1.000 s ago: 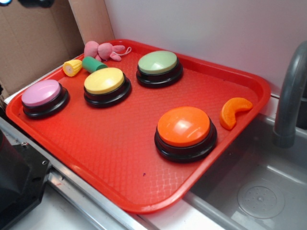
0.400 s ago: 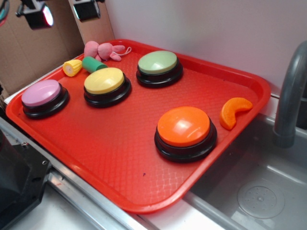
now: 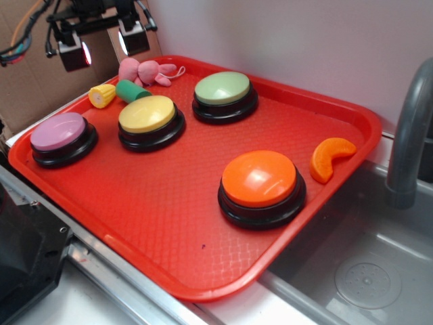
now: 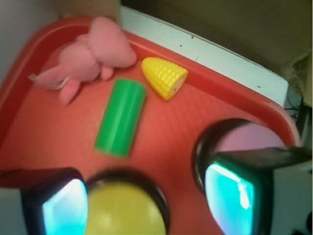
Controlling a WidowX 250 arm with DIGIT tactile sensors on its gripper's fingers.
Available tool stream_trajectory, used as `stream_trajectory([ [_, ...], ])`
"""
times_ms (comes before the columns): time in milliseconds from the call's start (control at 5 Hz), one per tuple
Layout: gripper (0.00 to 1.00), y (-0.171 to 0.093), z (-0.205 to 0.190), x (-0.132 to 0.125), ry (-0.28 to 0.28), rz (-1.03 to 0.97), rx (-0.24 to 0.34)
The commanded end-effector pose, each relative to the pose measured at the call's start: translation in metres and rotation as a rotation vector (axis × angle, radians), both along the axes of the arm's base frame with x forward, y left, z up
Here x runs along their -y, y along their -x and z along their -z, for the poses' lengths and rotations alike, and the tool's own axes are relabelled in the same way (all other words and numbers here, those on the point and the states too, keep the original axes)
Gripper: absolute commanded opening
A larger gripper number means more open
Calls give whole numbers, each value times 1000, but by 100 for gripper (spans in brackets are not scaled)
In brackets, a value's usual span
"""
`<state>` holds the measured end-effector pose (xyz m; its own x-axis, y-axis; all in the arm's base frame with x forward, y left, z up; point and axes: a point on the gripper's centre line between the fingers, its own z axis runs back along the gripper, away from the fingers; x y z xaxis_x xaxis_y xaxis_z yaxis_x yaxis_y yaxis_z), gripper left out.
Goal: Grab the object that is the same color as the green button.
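Observation:
Next, I close my gripper around the middle point(image 3: 132, 92) point(image 4: 121, 117) of the dark-green cylinder next to the yellow corn toy, because the cylinder is the same color as the green button.
The object, a small dark-green cylinder point(image 3: 132, 90), lies on its side at the back left of the red tray point(image 3: 169, 223), between a yellow corn toy point(image 3: 102, 95) and a pink plush bunny point(image 3: 142, 70). The wrist view shows the cylinder point(image 4: 121, 117) ahead of the fingers. The green button point(image 3: 222, 89), a pale sage dome on a black base, stands further right. My gripper point(image 3: 105, 42) hangs open in the air above the tray's back left corner, holding nothing. In the wrist view the gripper point(image 4: 146, 203) straddles the yellow button point(image 4: 126, 210), well above it.
Yellow point(image 3: 147, 114), pink point(image 3: 58, 131) and orange point(image 3: 259, 178) buttons stand on the tray, with an orange slice toy point(image 3: 329, 157) at its right edge. A cardboard wall point(image 3: 40, 74) rises behind the tray's left. A sink point(image 3: 365, 271) and grey faucet point(image 3: 409, 135) lie to the right.
The gripper has come down into view from the top left and moved right, toward the tray's back corner. The objects on the tray have not moved.

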<state>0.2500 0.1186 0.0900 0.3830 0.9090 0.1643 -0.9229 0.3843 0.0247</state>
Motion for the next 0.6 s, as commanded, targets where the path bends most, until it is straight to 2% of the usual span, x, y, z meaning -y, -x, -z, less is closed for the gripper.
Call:
stream_trajectory([
  [0, 100, -20, 25, -33, -70, -124, 53],
  [200, 100, -30, 39, -37, -63, -105, 39],
  [400, 100, -33, 53, -41, -53, -111, 58],
])
